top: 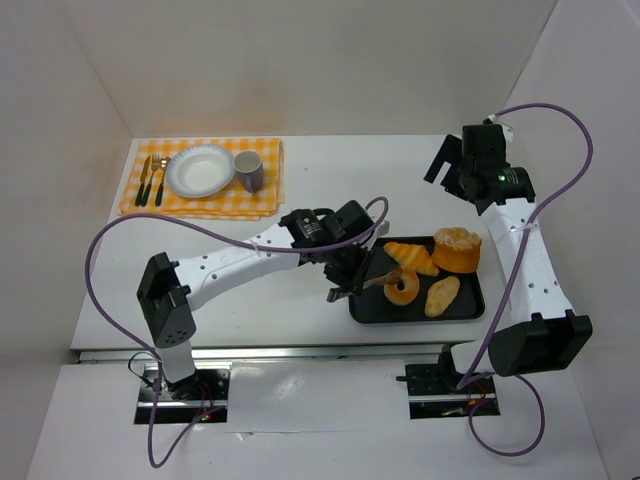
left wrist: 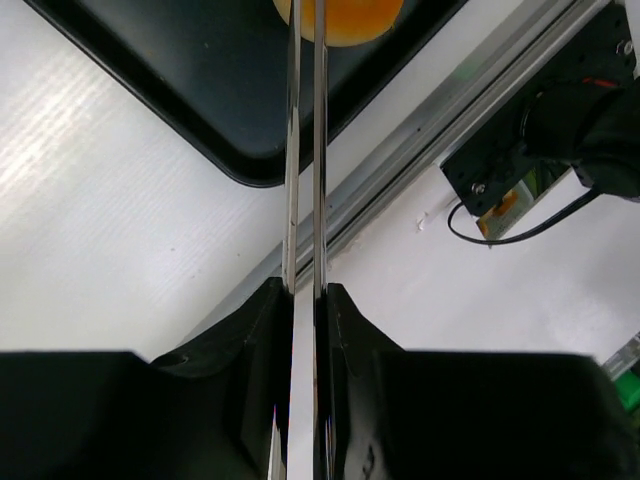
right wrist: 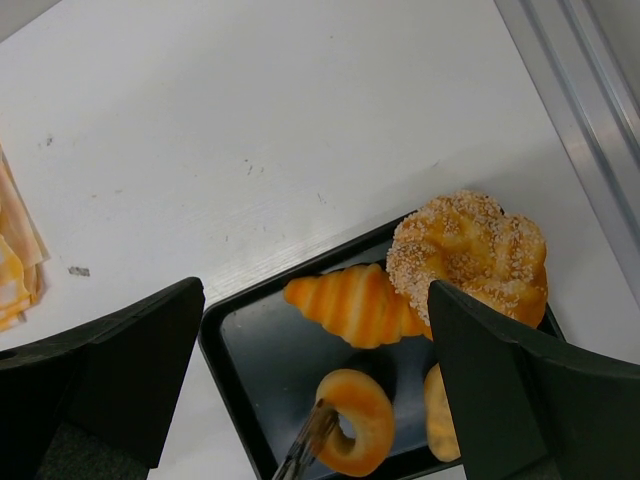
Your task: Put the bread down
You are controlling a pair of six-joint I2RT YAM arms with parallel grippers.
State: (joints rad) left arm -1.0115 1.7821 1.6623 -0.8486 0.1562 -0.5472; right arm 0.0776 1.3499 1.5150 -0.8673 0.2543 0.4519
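Note:
I need to use my left gripper to release the ring-shaped bread from the tongs on the middle of the white plate (top: 197, 172).
My left gripper (top: 345, 275) is shut on a pair of metal tongs (top: 365, 283); in the left wrist view (left wrist: 305, 290) the two blades (left wrist: 305, 150) run nearly together. Their tips grip the left rim of a ring-shaped bread (top: 402, 288) (right wrist: 365, 425), held just above the black tray (top: 365, 310). The tray also holds a croissant (top: 411, 257), a sesame bun (top: 457, 249) and an oval roll (top: 441, 295). My right gripper (top: 448, 165) is open and empty, held high beyond the tray's far right corner and looking down on it (right wrist: 315, 290).
At the far left, a yellow checked placemat (top: 200, 205) carries a white plate (top: 200, 170), a purple mug (top: 248, 170) and cutlery (top: 152, 180). The table's metal front rail (left wrist: 400, 190) runs just past the tray's near edge. White walls enclose the table.

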